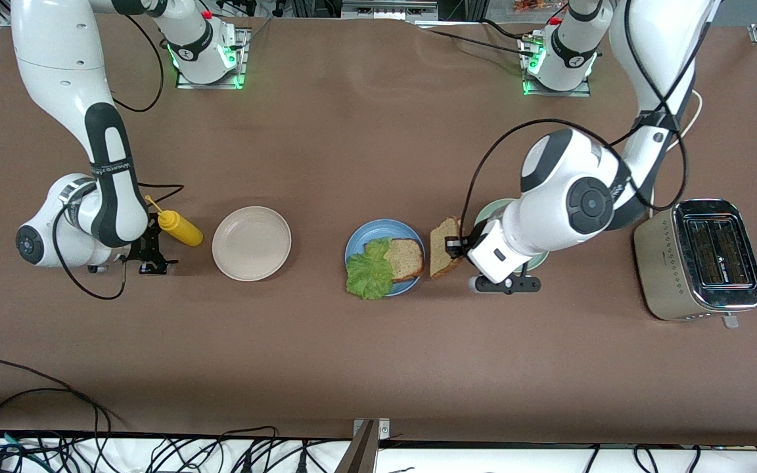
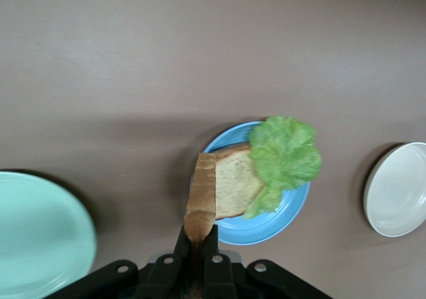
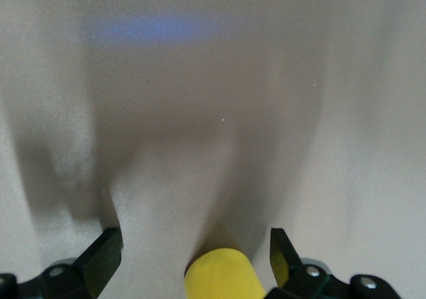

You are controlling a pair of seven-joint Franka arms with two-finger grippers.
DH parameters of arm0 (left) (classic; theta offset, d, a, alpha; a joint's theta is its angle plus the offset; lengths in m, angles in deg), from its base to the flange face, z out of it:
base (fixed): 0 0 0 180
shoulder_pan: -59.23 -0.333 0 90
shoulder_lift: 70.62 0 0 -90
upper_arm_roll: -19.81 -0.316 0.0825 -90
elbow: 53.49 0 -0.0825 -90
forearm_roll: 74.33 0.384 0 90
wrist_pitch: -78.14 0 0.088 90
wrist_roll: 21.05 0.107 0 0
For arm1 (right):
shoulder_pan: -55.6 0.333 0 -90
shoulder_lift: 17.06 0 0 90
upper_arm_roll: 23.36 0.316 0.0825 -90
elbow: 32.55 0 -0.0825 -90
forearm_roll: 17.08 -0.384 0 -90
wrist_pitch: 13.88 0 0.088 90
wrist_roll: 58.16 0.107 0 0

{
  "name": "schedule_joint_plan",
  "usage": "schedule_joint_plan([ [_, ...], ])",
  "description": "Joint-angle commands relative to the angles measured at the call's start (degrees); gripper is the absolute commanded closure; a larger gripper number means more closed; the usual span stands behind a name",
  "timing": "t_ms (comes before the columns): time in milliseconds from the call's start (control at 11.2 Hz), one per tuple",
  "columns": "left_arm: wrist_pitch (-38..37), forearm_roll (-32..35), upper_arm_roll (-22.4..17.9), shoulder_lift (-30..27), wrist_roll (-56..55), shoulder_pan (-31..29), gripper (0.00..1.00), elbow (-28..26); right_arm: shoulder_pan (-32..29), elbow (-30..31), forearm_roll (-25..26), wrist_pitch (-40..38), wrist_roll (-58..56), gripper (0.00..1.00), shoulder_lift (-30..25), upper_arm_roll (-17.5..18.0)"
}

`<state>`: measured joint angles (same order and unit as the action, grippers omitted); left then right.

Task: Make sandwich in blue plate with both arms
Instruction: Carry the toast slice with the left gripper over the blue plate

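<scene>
Next, I let go of the second bread slice with my left gripper where the lettuce meets the lower slice (image 1: 389,249) (image 2: 253,201) on the blue plate.
The blue plate (image 1: 359,238) holds one brown bread slice (image 1: 406,258) with a ruffled lettuce leaf (image 1: 370,270) partly on top of it, hanging over the rim. My left gripper (image 1: 455,248) is shut on a second bread slice (image 1: 444,244), held up on edge over the table just beside the plate, toward the left arm's end. In the left wrist view that held slice (image 2: 202,196) stands edge-on in the gripper (image 2: 198,236), with the blue plate (image 2: 266,229), lettuce (image 2: 286,156) and lower slice (image 2: 233,186) past it. My right gripper (image 1: 152,253) is open, low by the yellow squeeze bottle (image 1: 180,228).
The bottle's end (image 3: 223,276) lies between the right gripper's (image 3: 193,236) spread fingers, untouched. A beige plate (image 1: 251,243) sits between bottle and blue plate. A pale green plate (image 1: 489,210) lies partly under the left arm. A steel toaster (image 1: 700,259) stands at the left arm's end.
</scene>
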<state>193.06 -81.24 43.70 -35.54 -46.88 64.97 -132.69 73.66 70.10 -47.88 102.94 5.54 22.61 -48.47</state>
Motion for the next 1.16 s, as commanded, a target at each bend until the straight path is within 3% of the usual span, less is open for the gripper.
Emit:
schedule_joint_plan([
  [0, 5.82, -1.44, 3.87, 3.67, -6.58, 0.59, 1.00, 1.33, 0.22, 0.09, 3.73, 3.50, 4.41, 0.00, 1.46, 1.21],
  [535, 20.25, -1.27, 7.57, 10.27, -9.33, 2.79, 1.00, 1.07, 0.22, 1.58, 6.27, 2.71, 3.97, 0.00, 1.11, 0.86],
  [1069, 22.55, -0.47, 8.63, 12.47, -8.71, 3.06, 1.00, -0.51, 0.13, 1.58, 11.37, -4.14, 3.79, 0.00, -0.56, -1.42],
])
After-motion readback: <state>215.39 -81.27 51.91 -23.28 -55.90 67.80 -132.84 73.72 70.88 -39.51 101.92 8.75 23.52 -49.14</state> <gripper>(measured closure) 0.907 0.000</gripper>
